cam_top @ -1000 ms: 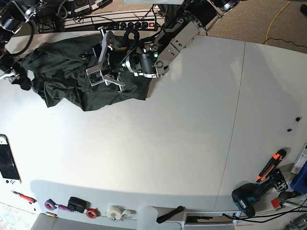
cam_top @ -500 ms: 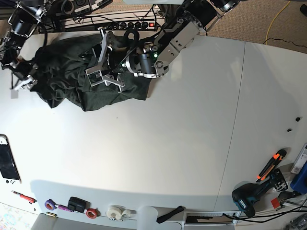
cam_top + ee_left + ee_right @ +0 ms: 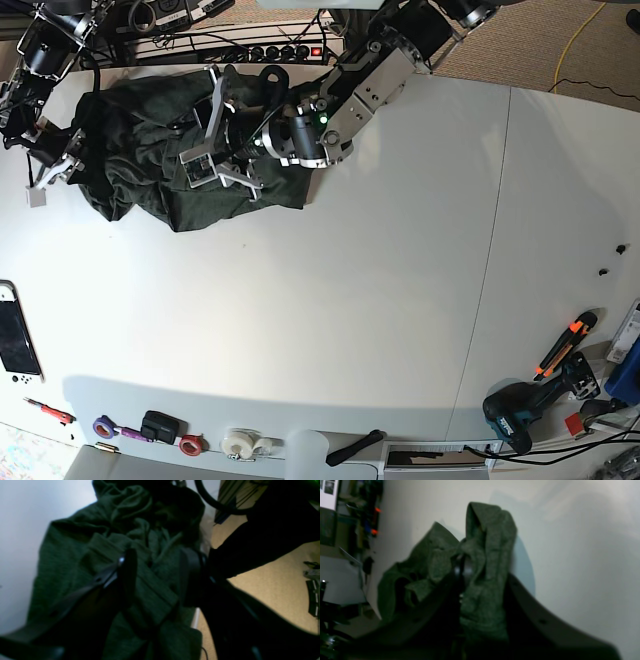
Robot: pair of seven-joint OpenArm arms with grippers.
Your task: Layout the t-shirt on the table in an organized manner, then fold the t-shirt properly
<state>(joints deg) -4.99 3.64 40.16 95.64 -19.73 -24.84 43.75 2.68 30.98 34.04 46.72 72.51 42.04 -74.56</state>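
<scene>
I will let go of the bunched fold with my right gripper on the dark green t-shirt's half (image 3: 258, 170) under my left gripper.
The dark green t-shirt (image 3: 130, 135) lies crumpled at the back left of the white table (image 3: 350, 300). My left gripper (image 3: 205, 140) hovers high over the shirt's right half. In the left wrist view its jaws (image 3: 157, 575) stand apart, and a folded band of the t-shirt (image 3: 75, 555) runs between them. My right gripper (image 3: 58, 165) is at the shirt's left edge. In the right wrist view this gripper (image 3: 482, 580) is shut on a bunched fold of the t-shirt (image 3: 490, 530), which rises a little off the table (image 3: 582, 542).
A handheld game console (image 3: 15, 345) lies at the left edge. Tape rolls (image 3: 240, 443) and small tools line the front edge. A drill (image 3: 520, 415) and an orange-handled cutter (image 3: 565, 345) sit front right. A power strip (image 3: 270, 50) runs behind the shirt.
My right arm came in from the left to the shirt's left edge and its jaws closed on the fabric, bunching that side. The left arm barely shifted.
</scene>
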